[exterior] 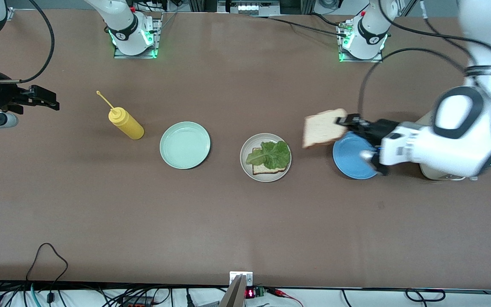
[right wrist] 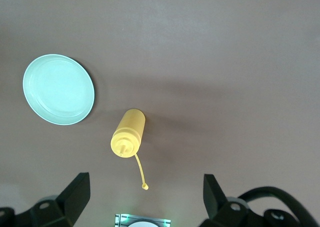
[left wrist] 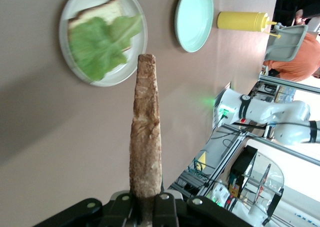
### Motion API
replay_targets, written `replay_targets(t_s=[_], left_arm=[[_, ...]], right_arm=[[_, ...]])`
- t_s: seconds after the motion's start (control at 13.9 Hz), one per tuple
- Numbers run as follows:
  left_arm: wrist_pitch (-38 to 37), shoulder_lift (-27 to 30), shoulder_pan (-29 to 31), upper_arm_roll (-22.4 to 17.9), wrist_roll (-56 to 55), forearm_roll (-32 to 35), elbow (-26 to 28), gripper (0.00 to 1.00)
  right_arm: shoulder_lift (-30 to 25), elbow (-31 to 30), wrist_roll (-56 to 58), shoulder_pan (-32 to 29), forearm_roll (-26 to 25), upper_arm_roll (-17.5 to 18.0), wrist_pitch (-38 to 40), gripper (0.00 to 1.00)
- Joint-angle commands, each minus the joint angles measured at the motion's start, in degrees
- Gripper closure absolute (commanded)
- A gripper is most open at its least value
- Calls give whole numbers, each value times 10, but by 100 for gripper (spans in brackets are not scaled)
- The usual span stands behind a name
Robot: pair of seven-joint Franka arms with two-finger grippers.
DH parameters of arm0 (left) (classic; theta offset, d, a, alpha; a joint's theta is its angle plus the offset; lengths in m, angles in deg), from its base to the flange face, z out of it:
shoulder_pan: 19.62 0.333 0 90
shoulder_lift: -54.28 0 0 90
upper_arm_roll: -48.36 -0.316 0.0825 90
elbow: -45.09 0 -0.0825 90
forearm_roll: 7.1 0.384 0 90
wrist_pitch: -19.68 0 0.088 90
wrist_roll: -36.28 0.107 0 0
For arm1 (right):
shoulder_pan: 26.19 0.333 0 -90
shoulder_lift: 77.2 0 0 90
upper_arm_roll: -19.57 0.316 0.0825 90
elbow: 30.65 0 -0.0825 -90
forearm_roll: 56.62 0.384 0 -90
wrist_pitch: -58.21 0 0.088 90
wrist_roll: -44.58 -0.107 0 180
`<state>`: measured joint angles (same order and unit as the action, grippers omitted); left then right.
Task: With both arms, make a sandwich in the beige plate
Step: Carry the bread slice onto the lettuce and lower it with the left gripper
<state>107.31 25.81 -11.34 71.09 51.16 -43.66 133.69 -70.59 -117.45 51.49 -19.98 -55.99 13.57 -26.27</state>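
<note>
The second bread slice, now over the blue plate's edge, will be let go by my left gripper on top of the green lettuce leaf (exterior: 269,156) (left wrist: 103,43) on the beige plate.
The beige plate (exterior: 265,157) holds one bread slice (exterior: 268,168) with a green lettuce leaf (exterior: 270,154) on top; the plate also shows in the left wrist view (left wrist: 103,34). My left gripper (exterior: 348,121) is shut on a second bread slice (exterior: 323,127) and holds it in the air over the edge of the blue plate (exterior: 352,156), beside the beige plate. In the left wrist view the slice (left wrist: 146,137) is seen edge-on between the fingers. My right gripper (exterior: 45,100) is open and empty, up high at the right arm's end of the table.
A mint-green plate (exterior: 185,145) lies empty beside the beige plate, toward the right arm's end. A yellow squeeze bottle (exterior: 125,123) stands beside it, its cap hanging on a strap. Both show in the right wrist view (right wrist: 58,89), (right wrist: 128,133).
</note>
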Motion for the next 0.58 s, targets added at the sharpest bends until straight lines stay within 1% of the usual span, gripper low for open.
replay_targets(t_s=[0.0, 0.14, 0.22, 0.36, 0.5], left_arm=[[67, -46, -38, -4, -4, -49, 10, 100], [104, -91, -58, -4, -3, -90, 7, 100], [131, -107, -65, -4, -3, -99, 6, 100], [173, -124, -83, -4, -3, -99, 3, 100], [180, -140, -84, -5, 2, -99, 3, 100]], right_arm=[[3, 10, -1, 4, -7, -1, 3, 0], [3, 9, -1, 5, -7, -1, 3, 0], [3, 9, -1, 6, -7, 0, 3, 0], [3, 9, -1, 6, -7, 1, 2, 0], [2, 9, -1, 6, -7, 2, 3, 0]])
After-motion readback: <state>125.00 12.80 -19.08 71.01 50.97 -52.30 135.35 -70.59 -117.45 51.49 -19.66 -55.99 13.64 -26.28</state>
